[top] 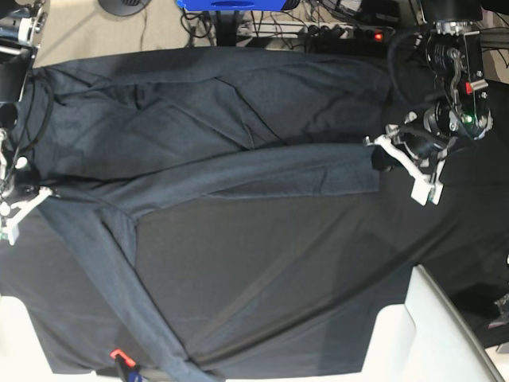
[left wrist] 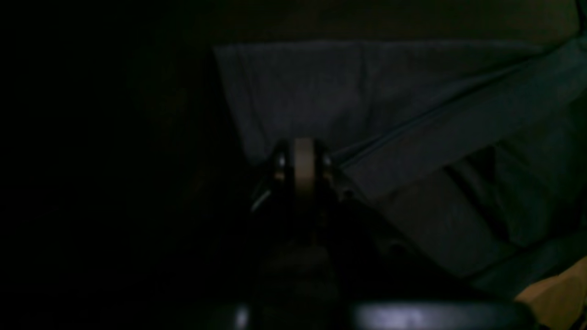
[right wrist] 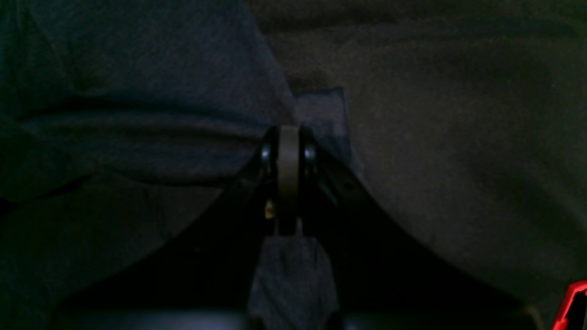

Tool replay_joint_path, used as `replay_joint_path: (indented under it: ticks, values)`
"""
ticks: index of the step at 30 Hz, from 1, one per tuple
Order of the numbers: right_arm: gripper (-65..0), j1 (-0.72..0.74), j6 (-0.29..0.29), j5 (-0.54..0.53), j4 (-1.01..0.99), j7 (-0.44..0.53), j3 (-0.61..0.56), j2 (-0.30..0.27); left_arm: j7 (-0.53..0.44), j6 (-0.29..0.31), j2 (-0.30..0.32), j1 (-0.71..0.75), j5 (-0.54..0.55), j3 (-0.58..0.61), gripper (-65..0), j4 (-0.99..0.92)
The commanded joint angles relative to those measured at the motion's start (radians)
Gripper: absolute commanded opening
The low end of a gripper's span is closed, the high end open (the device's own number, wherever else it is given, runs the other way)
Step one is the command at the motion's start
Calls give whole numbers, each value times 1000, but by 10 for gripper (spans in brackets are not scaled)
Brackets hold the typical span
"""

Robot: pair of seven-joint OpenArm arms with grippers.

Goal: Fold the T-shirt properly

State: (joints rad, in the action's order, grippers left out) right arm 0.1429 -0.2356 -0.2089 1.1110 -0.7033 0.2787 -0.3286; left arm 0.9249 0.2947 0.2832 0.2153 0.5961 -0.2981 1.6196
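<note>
Next, my left gripper lets go of the folded part's end on the spread T-shirt's hem (top: 374,128), at the folded part's edge nearer my base.
The dark charcoal T-shirt (top: 199,119) lies spread over the far half of the table, with a folded band (top: 262,177) running left to right across its near edge. On the right of the base view, my left gripper (top: 381,160) is shut on the band's end. The left wrist view shows those fingertips (left wrist: 302,160) pinching the T-shirt's (left wrist: 357,91) edge. My right gripper (top: 33,196) is at the left edge, shut on the T-shirt's other end. In the right wrist view, the right gripper (right wrist: 289,149) is shut and the T-shirt's cloth (right wrist: 137,82) bunches to its left.
A smoother black table cloth (top: 278,270) covers the near half. A grey strip of fabric (top: 127,294) runs diagonally from the right gripper toward the near edge. White table corners (top: 433,334) show at the bottom. Cables and a blue object (top: 231,4) sit beyond the far edge.
</note>
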Motion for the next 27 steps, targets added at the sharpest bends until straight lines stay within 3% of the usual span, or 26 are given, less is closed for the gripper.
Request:
replay_joint_path:
  ticks: [1,9,27]
  values:
    - [-650,7,2,-1,17,10,9,-19,-14,5,14,0,11,-11,-650,21]
    - [-650,-50,3,-1,50,-5,107,-14,-14,5,17,26,11,-14,-650,25]
    - [-650,-121,2,-4,165,-79,109,6,-23,5,14,105,0,-14,-650,80]
